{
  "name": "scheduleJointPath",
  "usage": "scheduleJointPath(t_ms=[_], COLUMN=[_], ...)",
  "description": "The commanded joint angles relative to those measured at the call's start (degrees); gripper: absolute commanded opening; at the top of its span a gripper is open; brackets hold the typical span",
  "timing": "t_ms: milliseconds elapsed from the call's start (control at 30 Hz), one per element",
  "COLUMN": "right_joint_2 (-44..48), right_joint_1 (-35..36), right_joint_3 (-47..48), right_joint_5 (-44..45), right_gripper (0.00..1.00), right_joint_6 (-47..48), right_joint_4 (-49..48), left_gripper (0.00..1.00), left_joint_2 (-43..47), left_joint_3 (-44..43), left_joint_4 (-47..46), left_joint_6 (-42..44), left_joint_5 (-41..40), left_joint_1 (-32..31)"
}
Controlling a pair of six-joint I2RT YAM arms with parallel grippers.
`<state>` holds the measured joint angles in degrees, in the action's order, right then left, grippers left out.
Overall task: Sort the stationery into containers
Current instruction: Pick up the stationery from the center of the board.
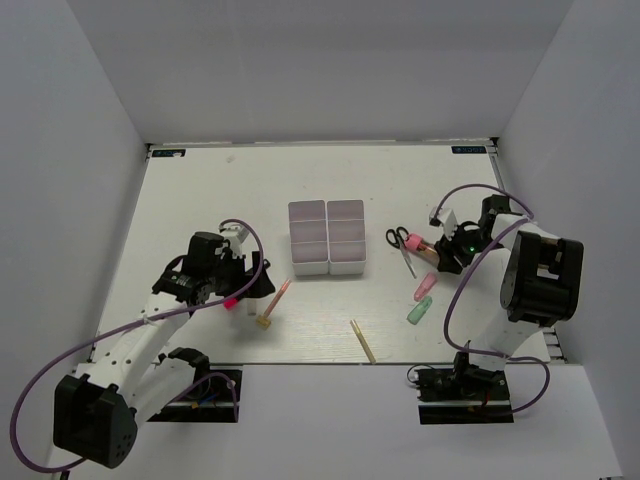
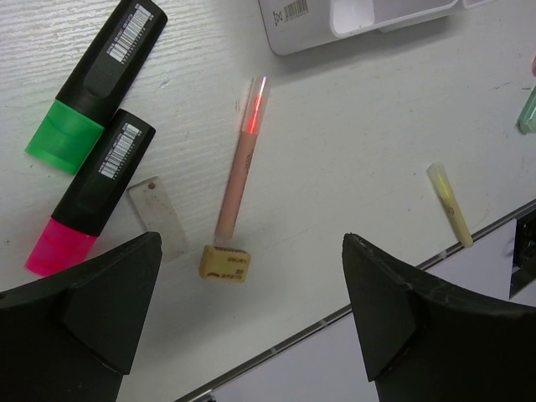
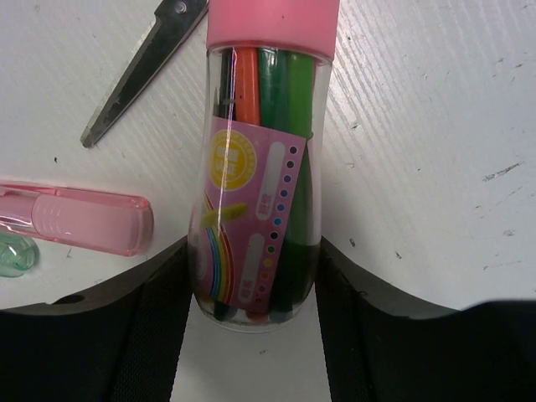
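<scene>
I need to use my right gripper to let go of the marker tube in the back compartment of the white container [image 1: 347, 210] that is nearest the scissors.
My right gripper [image 3: 255, 289] grips a clear tube of coloured markers [image 3: 261, 167] with a pink cap, one finger pressed on each side of its base. A scissors blade [image 3: 142, 67], a pink marker [image 3: 75, 218] and a mint marker [image 3: 15, 254] lie to its left. The white containers [image 1: 327, 238] stand mid-table. My left gripper [image 2: 251, 322] is open above bare table. Ahead of it lie a tan eraser [image 2: 224, 262], a pink pencil [image 2: 239, 163], and green [image 2: 92, 84] and magenta [image 2: 88, 205] highlighters.
A tan pencil [image 1: 362, 340] lies near the table's front edge [image 2: 276, 352]. A small clear plastic piece [image 2: 157, 216] rests beside the magenta highlighter. The black-handled scissors [image 1: 401, 243] sit right of the containers. White walls enclose the table on three sides.
</scene>
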<state>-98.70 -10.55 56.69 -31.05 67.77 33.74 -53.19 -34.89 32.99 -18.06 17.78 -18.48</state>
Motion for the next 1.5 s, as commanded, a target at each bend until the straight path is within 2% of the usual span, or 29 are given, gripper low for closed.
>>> scheduleJointPath(t_ms=[0, 100, 167, 267, 300, 500, 633, 667, 733, 767, 800, 867, 1000, 1167, 1400, 1467], right_joint_2=[-1.94, -2.64, -3.43, -3.61, -2.91, 4.73, 7.72, 8.16, 8.08, 7.91, 7.99, 8.08, 8.09, 8.78, 9.49, 9.66], right_joint_1=[-0.26, -0.26, -0.27, -0.26, -0.35, -0.27, 0.26, 0.35, 0.79, 0.70, 1.14, 1.67, 3.60, 4.92, 8.87, 10.45], right_joint_3=[-0.53, -0.09, 0.35, 0.97, 0.88, 4.38, 12.64, 17.88, 21.61, 27.37, 29.08, 33.04, 38.75, 38.68, 40.70, 40.79], right_joint_5=[-0.42, -1.11, -1.21, -1.47, -1.30, 0.37, 3.09, 4.23, 5.37, 5.56, 5.73, 5.48, 4.68, 1.79, -11.38, -14.12], right_gripper=[0.61, 0.61, 0.41, 0.02, 0.00, 0.00, 0.00, 0.00, 0.00, 0.00, 0.00, 0.00, 0.00, 0.00, 0.00, 0.00], right_joint_6=[-0.97, -1.67, -1.85, -2.55, -2.47, -0.10, 3.42, 6.21, 8.77, 14.27, 16.06, 18.44, 19.07, 20.12, 19.60, 15.39], right_joint_4=[-0.86, -0.69, -0.25, 0.27, 0.28, 4.57, 15.73, 17.57, 25.57, 27.77, 34.40, 37.35, 38.51, 40.97, 41.15, 37.14], left_gripper=[1.00, 1.00, 1.00, 1.00, 1.00, 1.00, 1.00, 1.00, 1.00, 1.00, 1.00, 1.00, 1.00, 1.00, 1.00, 1.00], left_joint_2=[-0.16, -0.34, -0.34, -0.34, -0.08, 0.01, 0.10, 0.19, 0.10, -0.07, 0.01, 0.02, -0.08, 0.02, 0.01, 0.10], left_joint_3=[-1.93, -1.93, -2.02, -1.84, -2.02, -2.02, -2.02, -2.02, -2.11, -2.11, -2.19, -2.11, -2.37, -2.28, -2.37, -2.20], left_joint_4=[0.32, 0.32, 0.32, 0.41, 0.67, 0.49, 0.67, 0.58, 0.58, 0.67, 0.58, 0.58, 0.76, 0.76, 1.02, 1.02], left_joint_6=[0.14, 0.14, 0.22, 0.40, 0.31, 0.31, 0.40, 0.40, 0.31, 0.31, 0.31, 0.31, 0.40, 0.40, 0.40, 0.48], left_joint_5=[-0.03, -0.46, -0.38, -0.82, -0.73, -1.08, -0.90, -0.82, -0.64, -0.64, -0.38, -0.29, -0.29, -0.90, -0.64, -0.73], left_joint_1=[0.11, 0.11, 0.11, 0.20, 0.20, 0.20, 0.20, 0.20, 0.20, 0.20, 0.20, 0.20, 0.20, 0.11, 0.11, 0.20])
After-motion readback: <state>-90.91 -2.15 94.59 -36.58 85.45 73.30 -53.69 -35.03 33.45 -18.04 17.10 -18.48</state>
